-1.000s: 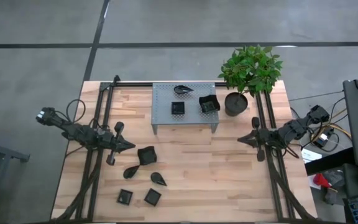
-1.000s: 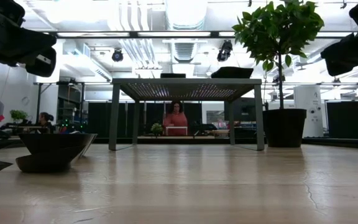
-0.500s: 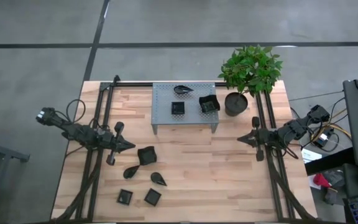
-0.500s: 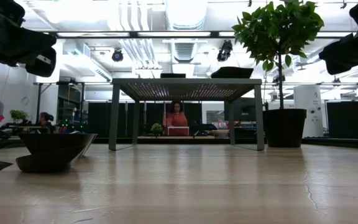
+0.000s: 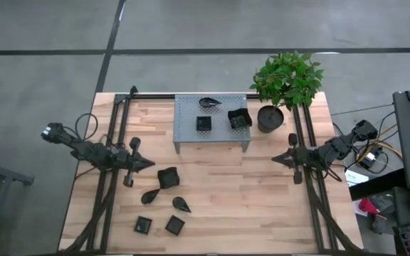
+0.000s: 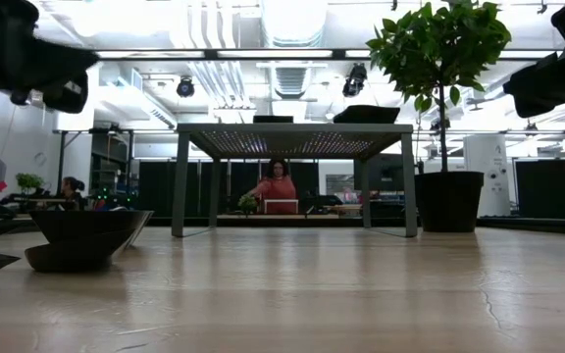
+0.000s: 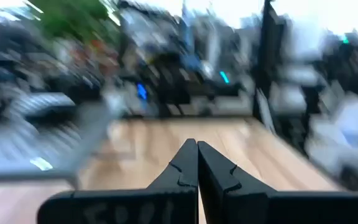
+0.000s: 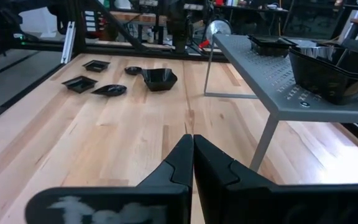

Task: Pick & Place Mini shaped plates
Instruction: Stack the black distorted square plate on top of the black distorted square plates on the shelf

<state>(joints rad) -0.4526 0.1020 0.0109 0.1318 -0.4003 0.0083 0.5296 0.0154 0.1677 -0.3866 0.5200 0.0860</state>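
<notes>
The wavy-edged square plate on the wooden table is next for my left gripper, which should go to it and close on its near edge [image 5: 170, 186], facing the teardrop plates.
Several mini shaped plates lie flat on the wooden table's near left part: a wavy-edged square [image 5: 167, 177], two teardrops [image 5: 149, 195] [image 5: 181, 205] and two little squares [image 5: 143, 225] [image 5: 174, 225]. Three more sit on top of the grey perforated stand [image 5: 187, 107]: a leaf [image 5: 209, 102], a little square [image 5: 203, 123] and a wavy square [image 5: 239, 119]. My left gripper [image 5: 150, 164] hangs shut above the table's left side, left of the wavy plate. My right gripper [image 5: 275, 159] hangs shut over the right side, with nothing in it [image 8: 192, 140].
A potted plant in a black round pot [image 5: 270, 118] stands right of the stand at the far right. The dark arm frames run along both sides of the table. Bare wood lies between the two grippers, near the stand's front legs [image 8: 207, 68]. A person sits in the room behind the table.
My left gripper has turned a little at its wrist while staying in the same place above the table; its view is blurred by the motion. Both grippers stay shut. The plates have not moved.
</notes>
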